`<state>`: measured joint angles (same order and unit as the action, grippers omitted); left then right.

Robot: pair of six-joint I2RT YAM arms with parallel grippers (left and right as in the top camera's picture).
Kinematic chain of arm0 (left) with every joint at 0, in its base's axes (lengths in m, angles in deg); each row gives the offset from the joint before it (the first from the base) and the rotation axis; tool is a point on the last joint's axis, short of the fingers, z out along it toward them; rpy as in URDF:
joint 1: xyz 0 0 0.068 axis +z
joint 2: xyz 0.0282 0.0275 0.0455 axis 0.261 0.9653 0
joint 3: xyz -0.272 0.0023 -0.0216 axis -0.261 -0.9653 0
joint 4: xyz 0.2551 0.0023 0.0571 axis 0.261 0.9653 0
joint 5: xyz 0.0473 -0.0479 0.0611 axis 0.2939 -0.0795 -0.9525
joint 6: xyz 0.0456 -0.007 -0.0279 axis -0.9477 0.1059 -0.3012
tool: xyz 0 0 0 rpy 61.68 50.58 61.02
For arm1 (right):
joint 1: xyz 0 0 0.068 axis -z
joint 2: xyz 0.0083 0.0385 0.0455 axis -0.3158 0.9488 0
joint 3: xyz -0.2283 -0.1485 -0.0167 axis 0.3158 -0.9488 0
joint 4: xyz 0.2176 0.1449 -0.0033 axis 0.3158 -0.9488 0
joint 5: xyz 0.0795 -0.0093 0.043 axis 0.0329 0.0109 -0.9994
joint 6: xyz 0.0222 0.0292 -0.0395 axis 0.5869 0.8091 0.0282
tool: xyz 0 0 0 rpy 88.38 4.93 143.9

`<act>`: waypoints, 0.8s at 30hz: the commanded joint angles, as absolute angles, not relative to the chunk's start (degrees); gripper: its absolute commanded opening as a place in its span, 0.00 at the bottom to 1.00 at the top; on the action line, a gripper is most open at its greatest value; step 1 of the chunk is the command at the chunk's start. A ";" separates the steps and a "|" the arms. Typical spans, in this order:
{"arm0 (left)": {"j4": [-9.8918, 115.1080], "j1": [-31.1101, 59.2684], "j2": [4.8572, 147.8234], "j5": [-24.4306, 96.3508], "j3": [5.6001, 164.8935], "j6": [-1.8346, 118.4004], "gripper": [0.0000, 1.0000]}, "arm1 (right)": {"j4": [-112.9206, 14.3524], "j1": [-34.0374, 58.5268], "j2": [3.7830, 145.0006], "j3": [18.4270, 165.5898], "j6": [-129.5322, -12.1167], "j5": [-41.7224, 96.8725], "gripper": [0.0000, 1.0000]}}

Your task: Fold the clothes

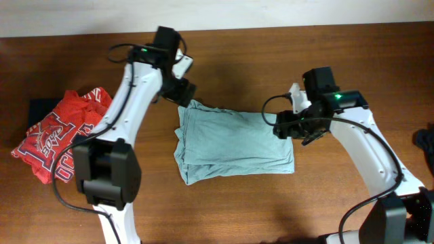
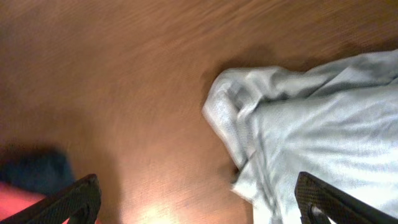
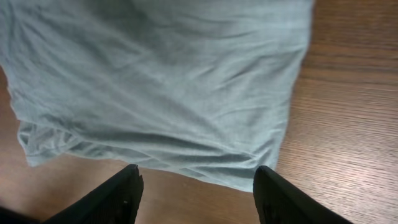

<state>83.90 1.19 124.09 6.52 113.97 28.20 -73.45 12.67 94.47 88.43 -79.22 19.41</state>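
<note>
The middle of the short edge (image 1: 182, 144) of the pale grey-teal T-shirt, on the side toward the red printed shirt, should be grabbed next by my left gripper.
The pale grey-teal T-shirt (image 1: 234, 146) lies folded into a rough rectangle in the middle of the table. My left gripper (image 1: 186, 90) hovers at its far left corner. In the left wrist view that gripper (image 2: 199, 205) is wide open over bare wood, with the bunched shirt corner (image 2: 249, 106) just ahead. My right gripper (image 1: 290, 126) sits at the shirt's right edge. Its jaws (image 3: 198, 186) stand open and hold nothing, and the shirt's folded edge (image 3: 186, 155) lies just beyond the fingertips. A red printed shirt (image 1: 61, 135) lies crumpled at the far left.
A dark navy garment (image 1: 42, 108) peeks out from under the red shirt and also shows as a dark blur (image 2: 37, 171) in the left wrist view. Another dark object (image 1: 426, 142) sits at the right table edge. Brown wood table (image 1: 271, 210) surrounds the shirt.
</note>
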 commanded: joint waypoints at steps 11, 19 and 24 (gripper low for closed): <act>103.46 12.52 118.62 14.98 114.62 34.64 0.97 | -75.52 21.89 93.96 88.98 -80.07 16.94 0.63; 106.43 11.47 108.00 12.62 114.60 36.09 0.97 | -77.77 23.40 93.96 88.98 -80.07 16.68 0.63; 107.06 9.85 100.79 8.81 112.13 39.02 0.97 | -78.74 23.40 93.96 88.98 -80.07 16.70 0.63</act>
